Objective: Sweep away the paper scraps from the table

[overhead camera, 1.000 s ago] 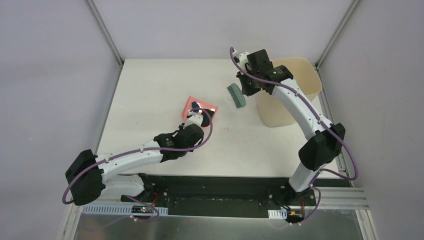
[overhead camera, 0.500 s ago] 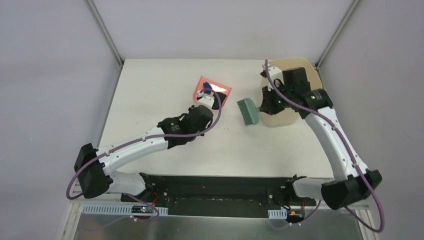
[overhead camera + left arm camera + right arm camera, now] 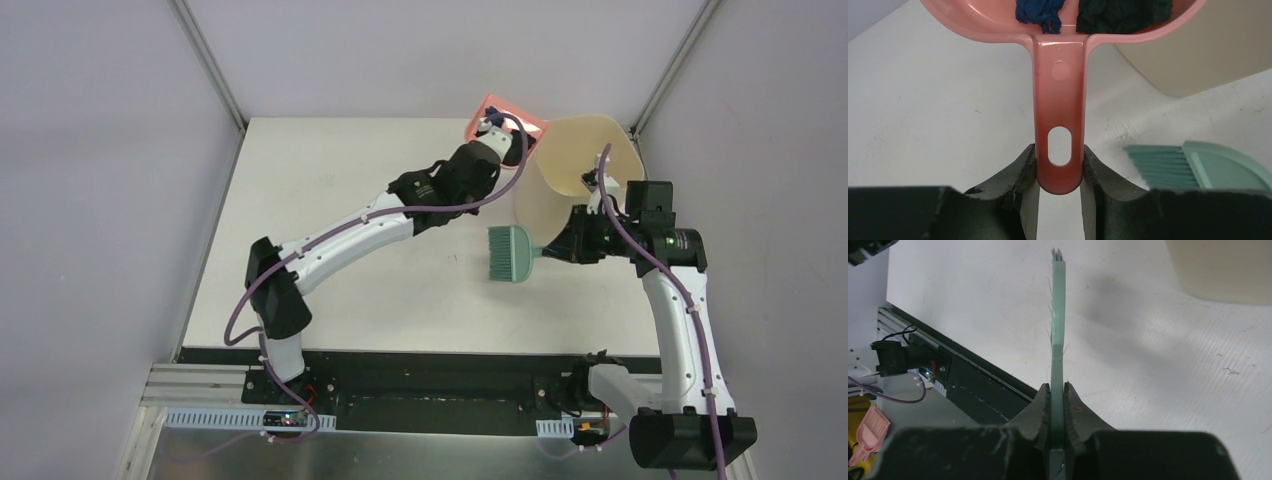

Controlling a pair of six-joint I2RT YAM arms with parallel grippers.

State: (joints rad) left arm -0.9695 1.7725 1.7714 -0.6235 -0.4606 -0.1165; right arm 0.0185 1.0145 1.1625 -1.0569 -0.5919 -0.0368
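Note:
Next, my right gripper lets go of the teal brush on the bare white table (image 3: 480, 286) between the beige bin and the black rail.
My left gripper (image 3: 1059, 160) is shut on the handle of the pink dustpan (image 3: 1059, 100). A dark blue paper scrap (image 3: 1040, 12) and a black one (image 3: 1123, 12) lie in its pan. In the top view the dustpan (image 3: 508, 114) is lifted at the table's far edge, just left of the beige bin (image 3: 580, 160). My right gripper (image 3: 1057, 390) is shut on the thin handle of the teal brush (image 3: 1058, 315). The brush (image 3: 512, 252) hangs over the white table (image 3: 330, 200), in front of the bin. No loose scraps show on the table.
The bin (image 3: 1208, 55) stands at the table's back right corner, close to both arms. Grey frame posts (image 3: 210, 60) rise at the far corners. A black rail (image 3: 973, 380) runs along the near edge.
My left arm has lifted the dustpan from mid-table up and right, to the far edge beside the bin. My right arm has drawn the brush nearer, in front of the bin.

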